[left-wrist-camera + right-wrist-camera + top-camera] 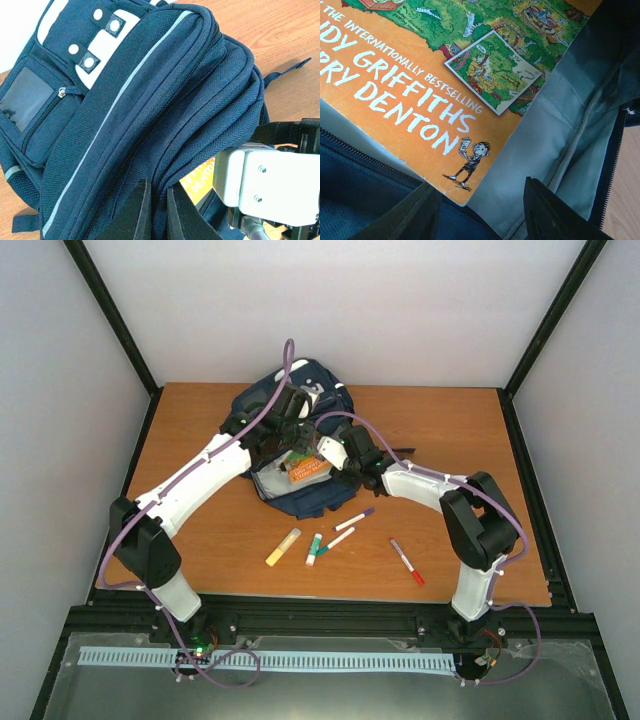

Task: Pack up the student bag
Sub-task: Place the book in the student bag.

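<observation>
My left gripper will let go of the bag's top flap, folded down over the orange book in the open main compartment [335, 468].
The student bag [305, 388] lies at the back middle of the table, navy with a white patch, its main compartment held open. My left gripper [159, 187] is shut on a fold of the bag's top flap [125, 100], lifting it; in the top view it [290, 435] sits over the opening. An orange paperback book [395, 90] lies partly inside, on the grey lining [545, 115]. My right gripper [482, 192] is open just below the book's lower corner, nothing between its fingers. The book [305, 468] shows between both grippers, with the right gripper [328, 455] beside it.
On the table in front of the bag lie a yellow highlighter [282, 547], a green-capped marker [313, 549], a white pen [339, 538], a purple-tipped pen [354, 519] and a red-capped marker [407, 562]. A strap [287, 70] trails out to the bag's side.
</observation>
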Available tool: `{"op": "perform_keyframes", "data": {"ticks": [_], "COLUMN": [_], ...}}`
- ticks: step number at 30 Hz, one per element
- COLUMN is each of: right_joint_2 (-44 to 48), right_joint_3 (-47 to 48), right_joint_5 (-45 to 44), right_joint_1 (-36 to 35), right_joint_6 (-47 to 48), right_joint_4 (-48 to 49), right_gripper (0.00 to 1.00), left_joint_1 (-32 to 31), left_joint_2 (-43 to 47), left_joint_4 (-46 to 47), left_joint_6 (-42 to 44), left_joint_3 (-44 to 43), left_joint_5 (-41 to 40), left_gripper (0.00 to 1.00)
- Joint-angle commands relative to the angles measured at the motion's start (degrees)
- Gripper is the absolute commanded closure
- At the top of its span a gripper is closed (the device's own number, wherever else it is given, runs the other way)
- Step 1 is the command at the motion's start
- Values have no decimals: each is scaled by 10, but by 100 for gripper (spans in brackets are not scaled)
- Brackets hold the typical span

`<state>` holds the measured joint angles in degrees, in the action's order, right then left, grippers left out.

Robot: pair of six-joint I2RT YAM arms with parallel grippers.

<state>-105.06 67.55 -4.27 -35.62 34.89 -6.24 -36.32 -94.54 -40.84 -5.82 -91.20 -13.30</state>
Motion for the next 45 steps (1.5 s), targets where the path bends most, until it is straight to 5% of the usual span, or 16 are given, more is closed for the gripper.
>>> {"op": "perform_keyframes", "data": {"ticks": [1,13,21,33,45], "right_joint_2": [-6,80,42,-57,-109], "right_joint_3": [3,-90,-64,5,32], "right_joint_5": [13,87,69,47,-23], "right_joint_1": [-1,-1,-12,-37,-37], "right_joint_6": [-13,91,110,162,160], "right_joint_4": [28,-16,19,56,191], "right_gripper": [54,53,88,91,96], "left_joint_1": [2,13,18,19,19], "left_joint_2": [31,42,42,44,40], "left_joint_4": [29,32,33,32,31], "left_joint_6": [-10,-17,-23,-22,-22], "left_joint_3": [-15,-16,-15,-16,-16], "left_joint_5": [-5,14,28,23,27], "left_gripper": [99,99,99,99,99]}}
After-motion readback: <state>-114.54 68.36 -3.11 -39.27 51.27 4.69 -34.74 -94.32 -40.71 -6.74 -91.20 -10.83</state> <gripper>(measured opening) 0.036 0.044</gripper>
